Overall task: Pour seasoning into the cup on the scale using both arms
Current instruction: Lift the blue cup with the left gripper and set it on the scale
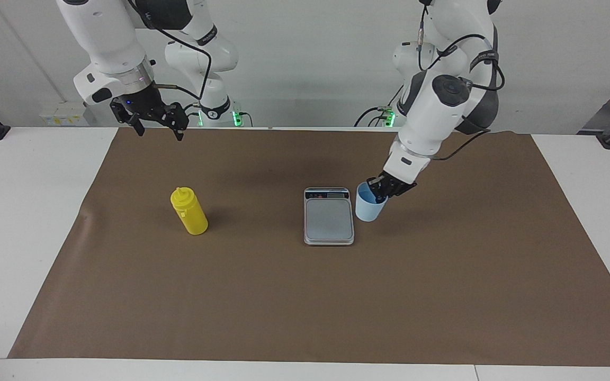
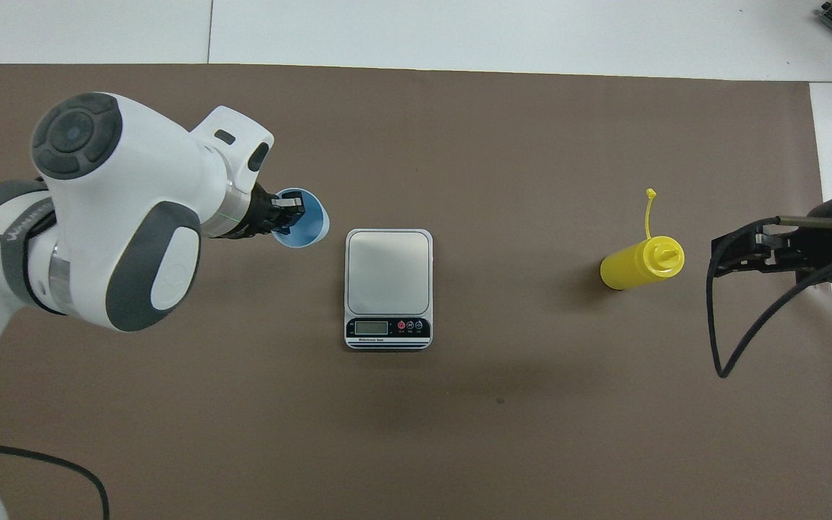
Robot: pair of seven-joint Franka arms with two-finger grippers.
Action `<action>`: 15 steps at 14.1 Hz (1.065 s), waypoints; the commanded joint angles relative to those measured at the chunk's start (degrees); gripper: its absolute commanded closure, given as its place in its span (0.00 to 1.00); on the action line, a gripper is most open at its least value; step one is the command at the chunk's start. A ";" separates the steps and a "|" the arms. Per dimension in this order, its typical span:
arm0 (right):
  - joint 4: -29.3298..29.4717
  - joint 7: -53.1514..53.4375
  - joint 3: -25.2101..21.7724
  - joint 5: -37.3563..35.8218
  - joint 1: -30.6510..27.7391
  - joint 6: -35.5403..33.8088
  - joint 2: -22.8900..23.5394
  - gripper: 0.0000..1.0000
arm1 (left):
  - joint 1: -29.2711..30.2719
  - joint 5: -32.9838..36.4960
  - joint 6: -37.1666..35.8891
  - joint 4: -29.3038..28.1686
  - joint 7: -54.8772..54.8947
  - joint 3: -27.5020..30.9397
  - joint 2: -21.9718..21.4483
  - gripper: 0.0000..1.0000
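I will use my left gripper to set the light blue cup down on the far half of the scale's plate [image 2: 388,250], opposite the display strip of the scale.
The light blue cup [image 1: 369,210] is beside the scale [image 1: 329,221], toward the left arm's end of the table, and leans a little. My left gripper [image 1: 378,192] is shut on the cup's rim, one finger inside it; it also shows in the overhead view [image 2: 290,217] on the cup [image 2: 313,230]. I cannot tell whether the cup's base touches the mat. The scale [image 2: 388,269] has nothing on its plate. The yellow seasoning bottle [image 1: 191,212] stands upright toward the right arm's end. My right gripper [image 1: 158,127] is open and empty, raised over the mat, beside the bottle [image 2: 636,266] in the overhead view [image 2: 721,257].
A brown mat [image 1: 305,307] covers most of the white table [image 1: 29,211]. The scale's dark display strip [image 2: 388,328] is at its end nearer the robots. The bottle's tethered tip [image 2: 650,195] points away from the robots.
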 commanded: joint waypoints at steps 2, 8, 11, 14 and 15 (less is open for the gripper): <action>-1.36 -1.49 0.23 1.17 -0.83 -0.26 -1.35 0.00 | -5.48 3.40 2.04 3.82 -5.65 0.93 5.81 1.00; -1.36 -1.49 0.32 1.17 -0.92 -0.26 -1.35 0.00 | -7.77 6.22 3.98 3.13 -6.36 1.01 8.63 1.00; -1.36 -1.49 0.23 1.17 -0.92 -0.26 -1.35 0.00 | -7.33 7.54 4.42 2.16 -6.28 1.01 9.33 1.00; -1.36 -1.49 0.32 1.17 -0.92 -0.26 -1.35 0.00 | -7.77 8.68 7.05 0.06 -6.28 1.01 9.34 1.00; -1.36 -1.49 0.32 1.17 -0.92 -0.26 -1.35 0.00 | -7.77 8.68 7.14 -0.04 -6.28 1.01 9.34 1.00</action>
